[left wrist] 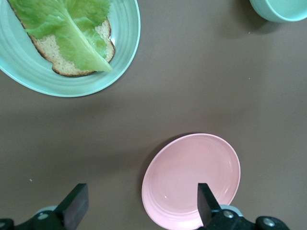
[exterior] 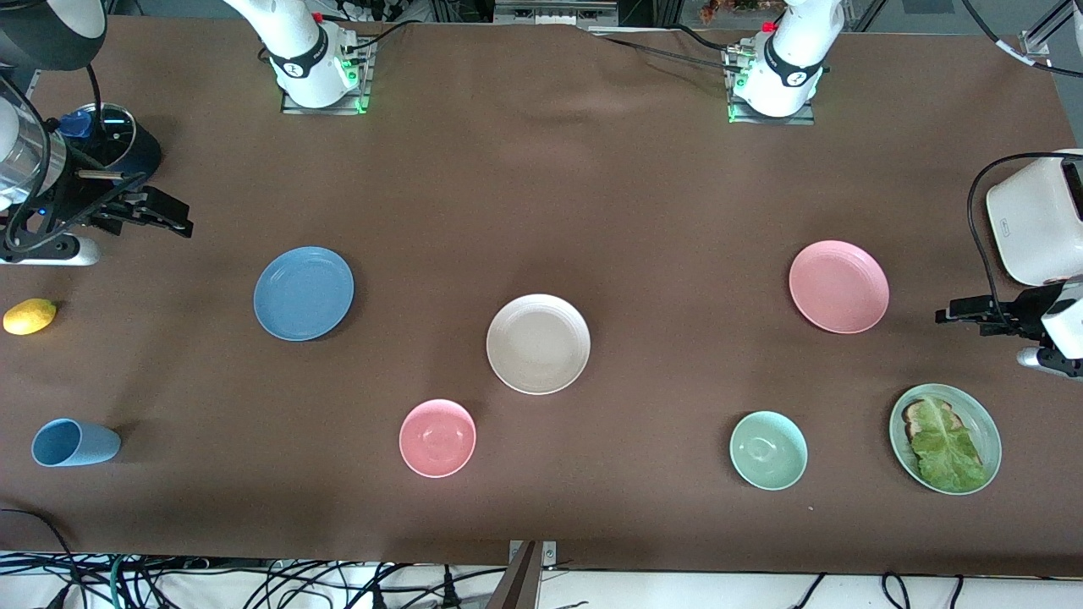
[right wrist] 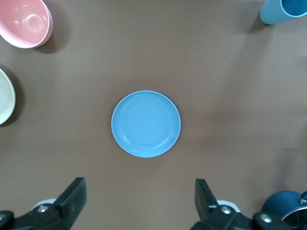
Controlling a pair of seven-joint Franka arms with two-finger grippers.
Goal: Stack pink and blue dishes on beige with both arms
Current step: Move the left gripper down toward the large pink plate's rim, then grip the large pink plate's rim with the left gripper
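Next, my left gripper grips the pink plate's rim point(exterior: 887, 288) point(left wrist: 143, 190) on the side that faces the white toaster.
The blue plate point(exterior: 304, 293) lies toward the right arm's end of the table, the pale pink plate point(exterior: 838, 286) toward the left arm's end. Between them, slightly nearer the front camera, lies the beige plate point(exterior: 538, 343) with nothing on it. My right gripper point(exterior: 180, 222) hangs open and empty in the air off the blue plate's outer side; its wrist view shows the blue plate point(right wrist: 146, 123) ahead of the right gripper point(right wrist: 139, 201). My left gripper point(exterior: 948, 315) hangs open and empty beside the pink plate point(left wrist: 191, 178); one fingertip point(left wrist: 206, 199) overlaps its rim in the left wrist view.
A pink bowl point(exterior: 437, 437) and a mint-green bowl point(exterior: 768, 450) sit nearer the front camera. A green plate point(exterior: 986, 423) holds bread and lettuce. A light blue cup point(exterior: 74, 442) stands upright near a lemon point(exterior: 30, 316). A white toaster point(exterior: 1036, 220) stands at the left arm's end.
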